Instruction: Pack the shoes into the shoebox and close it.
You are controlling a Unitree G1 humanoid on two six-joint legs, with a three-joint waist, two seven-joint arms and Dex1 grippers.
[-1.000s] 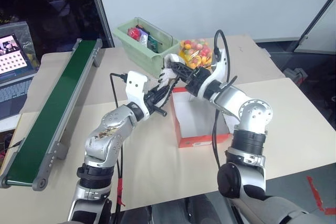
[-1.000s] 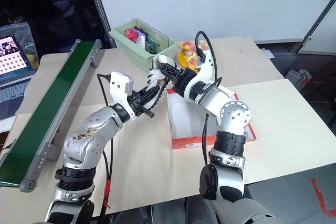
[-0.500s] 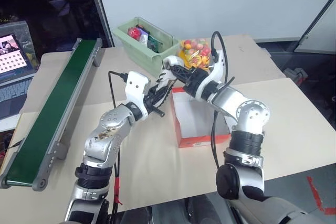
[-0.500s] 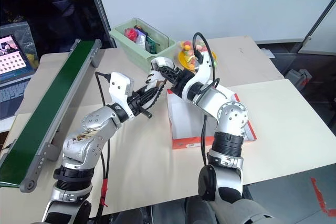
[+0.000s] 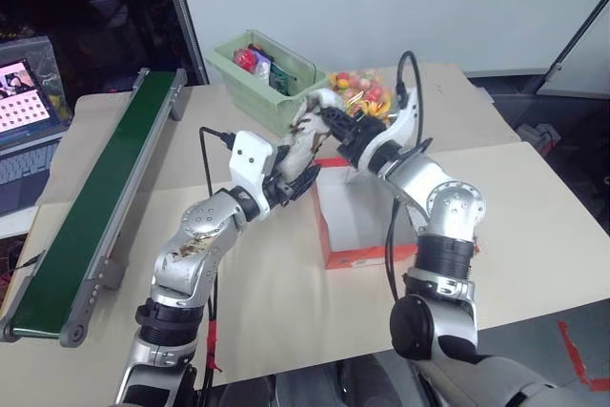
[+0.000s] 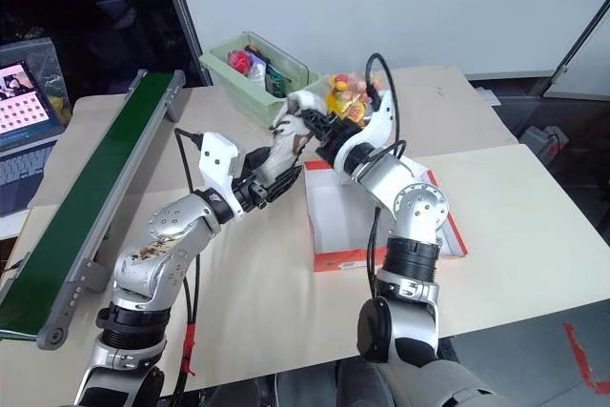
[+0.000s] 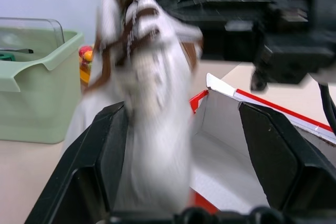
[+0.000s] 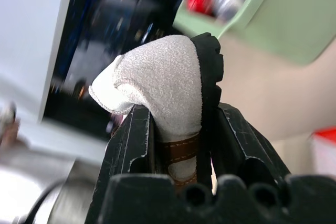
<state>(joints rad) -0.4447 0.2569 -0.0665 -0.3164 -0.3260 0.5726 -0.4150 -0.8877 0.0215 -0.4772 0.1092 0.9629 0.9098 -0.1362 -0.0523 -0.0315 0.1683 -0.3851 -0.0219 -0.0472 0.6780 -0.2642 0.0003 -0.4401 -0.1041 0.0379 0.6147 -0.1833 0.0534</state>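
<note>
My right gripper is to release the shoe inside the red shoebox [image 5: 361, 226], along the side of the shoebox nearest my left gripper. The shoe now hangs just off the shoebox's end.
One off-white shoe [image 5: 305, 145] with brown laces hangs toe-down in the air, just off the left end of the open red shoebox [image 5: 335, 253]. My right gripper [image 5: 329, 126] is shut on the shoe's upper end, and the right wrist view shows its fingers [image 8: 137, 129] pinching the shoe [image 8: 157, 77]. My left gripper [image 5: 303, 174] stands open around the lower part of the shoe [image 7: 152, 103]. One finger [image 7: 107, 145] lies close against the shoe, the other well apart. The shoebox is white inside, and its lid [image 6: 446, 226] lies folded out to the right.
A pale green bin [image 5: 250, 78] of small items stands behind the shoe, with a clear bag of colourful sweets [image 5: 355, 92] beside it. A green conveyor belt [image 5: 95, 197] runs along the left of the table. A laptop [image 5: 24, 111] sits at the far left.
My left gripper has opened from shut and stayed in place. My right gripper has lifted slightly up and to the right, and the shoe now hangs longer between the two grippers.
</note>
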